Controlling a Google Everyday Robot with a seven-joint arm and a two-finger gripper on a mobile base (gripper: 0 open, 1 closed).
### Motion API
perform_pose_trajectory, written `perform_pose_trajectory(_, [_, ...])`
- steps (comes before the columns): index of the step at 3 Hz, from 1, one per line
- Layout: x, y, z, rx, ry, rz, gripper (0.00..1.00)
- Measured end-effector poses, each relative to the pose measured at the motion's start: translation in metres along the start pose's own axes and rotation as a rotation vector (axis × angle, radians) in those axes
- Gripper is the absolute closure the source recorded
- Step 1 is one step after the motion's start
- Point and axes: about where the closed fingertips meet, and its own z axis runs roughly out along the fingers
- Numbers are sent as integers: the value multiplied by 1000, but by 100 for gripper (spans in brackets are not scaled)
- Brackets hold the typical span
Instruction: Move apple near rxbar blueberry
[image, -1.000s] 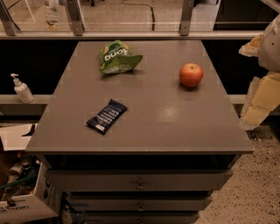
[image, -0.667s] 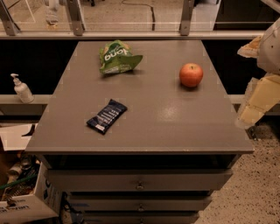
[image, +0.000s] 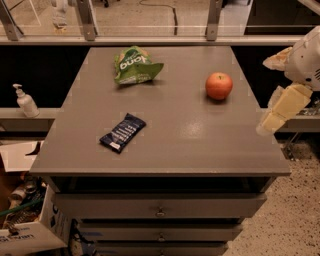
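Observation:
My gripper next closes on the side of the red-orange apple (image: 227, 88) facing the white arm.
The red-orange apple (image: 219, 85) sits on the grey table (image: 200, 145), toward the far right. The rxbar blueberry (image: 123, 132), a dark navy bar with white lettering, lies flat at the left-middle of the table, well apart from the apple. My gripper (image: 281, 108), cream-coloured on a white arm, hangs at the table's right edge, to the right of the apple and nearer the front. It holds nothing that I can see.
A green chip bag (image: 134, 65) lies at the table's far left-middle. A soap dispenser (image: 25, 101) stands on a ledge to the left. Boxes and clutter (image: 20, 220) sit on the floor at lower left. Drawers (image: 160, 210) are below the tabletop.
My gripper has shifted slightly left, toward the table's right edge. The apple, bar and bag have not moved.

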Motion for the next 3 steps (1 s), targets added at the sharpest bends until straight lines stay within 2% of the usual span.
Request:
perform_pose_trajectory(1, [-1,-38,47,-30,-81,20,0])
perform_pose_trajectory(3, [0,-41,49,-16,-104,32,0])
